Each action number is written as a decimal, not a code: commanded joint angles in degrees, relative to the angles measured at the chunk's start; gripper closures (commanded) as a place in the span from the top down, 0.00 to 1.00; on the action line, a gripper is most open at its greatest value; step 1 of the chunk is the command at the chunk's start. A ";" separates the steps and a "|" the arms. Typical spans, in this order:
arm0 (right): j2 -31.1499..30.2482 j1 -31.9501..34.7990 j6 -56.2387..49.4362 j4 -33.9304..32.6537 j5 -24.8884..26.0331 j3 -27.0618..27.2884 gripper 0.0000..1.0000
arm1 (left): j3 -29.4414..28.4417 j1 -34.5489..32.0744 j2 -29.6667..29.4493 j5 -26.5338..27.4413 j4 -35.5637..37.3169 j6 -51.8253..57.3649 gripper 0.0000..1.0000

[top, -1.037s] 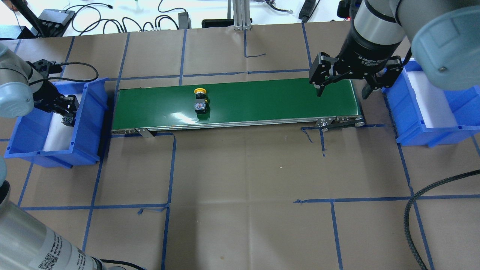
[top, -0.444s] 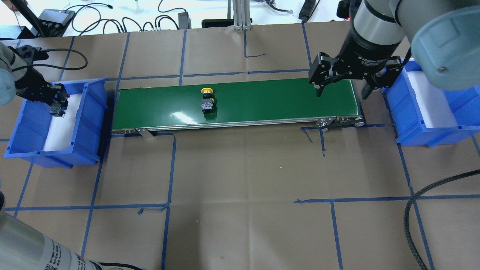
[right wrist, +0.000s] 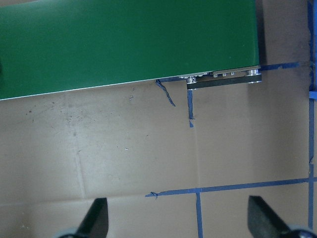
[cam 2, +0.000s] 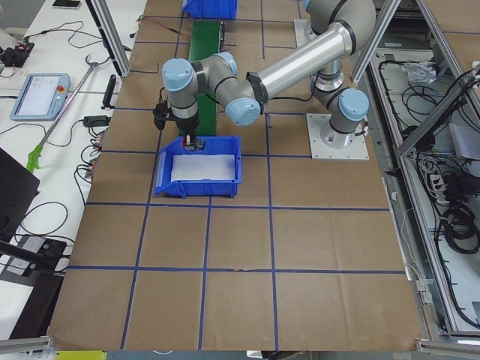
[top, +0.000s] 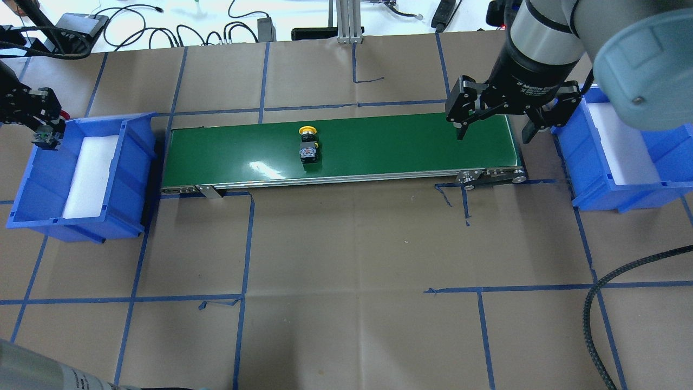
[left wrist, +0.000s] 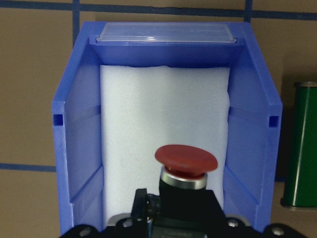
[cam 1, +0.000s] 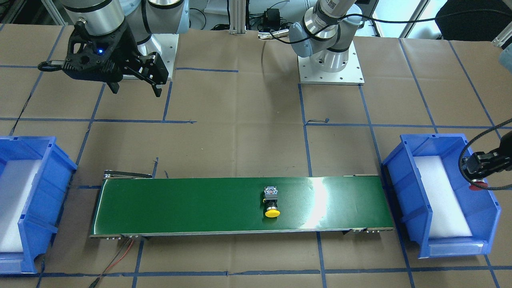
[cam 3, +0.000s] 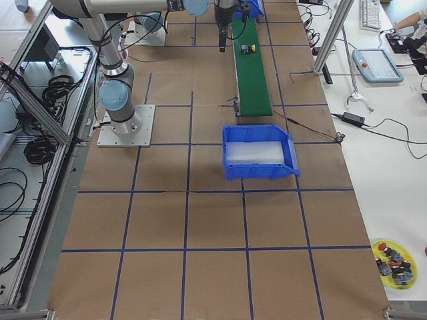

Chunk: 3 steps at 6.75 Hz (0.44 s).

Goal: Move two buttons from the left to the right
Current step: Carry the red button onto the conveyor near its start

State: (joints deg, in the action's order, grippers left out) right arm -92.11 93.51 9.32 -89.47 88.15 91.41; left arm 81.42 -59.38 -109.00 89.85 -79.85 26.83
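I should release the red button with my left gripper on the end of the green conveyor belt [cam 1: 367,198] beside its blue bin.
The yellow button [top: 307,143] lies on its side on the green conveyor belt [top: 390,146], near the belt's middle; it also shows in the front view [cam 1: 272,202]. My left gripper [top: 46,123] is shut on the red button [left wrist: 186,161] and holds it above the far edge of the left blue bin [top: 33,179]. The red cap shows in the front view [cam 1: 477,186] under the fingers. My right gripper [top: 492,132] hangs open and empty over the belt's right end, fingers spread wide, also seen in the front view [cam 1: 136,91].
The right blue bin [top: 591,181] with white foam stands just past the belt's right end. The left bin holds only white foam [left wrist: 163,114]. Cables and boxes lie along the far table edge [top: 162,27]. A black hose [top: 601,303] curls at the near right.
My left gripper rose out of the left bin with the red button and moved toward the far left. The yellow button travelled rightward on the belt. The right gripper stayed still.
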 commanded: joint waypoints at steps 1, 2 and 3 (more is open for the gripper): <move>0.00 0.00 0.08 0.00 -0.09 0.00 1.00 | -0.83 -1.96 -0.24 -0.29 -1.54 -3.08 0.08; 0.00 0.00 -0.01 0.00 -0.09 0.00 1.00 | -0.31 -5.28 -0.16 -0.38 -1.27 -7.79 0.08; 0.00 0.00 -0.01 0.00 0.00 0.00 1.00 | 0.13 -9.49 -0.07 -0.29 -1.01 -14.45 0.08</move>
State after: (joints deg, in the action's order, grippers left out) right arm -92.11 93.51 9.34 -89.47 88.09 91.41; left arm 81.11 -64.76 -109.11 89.55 -81.10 18.64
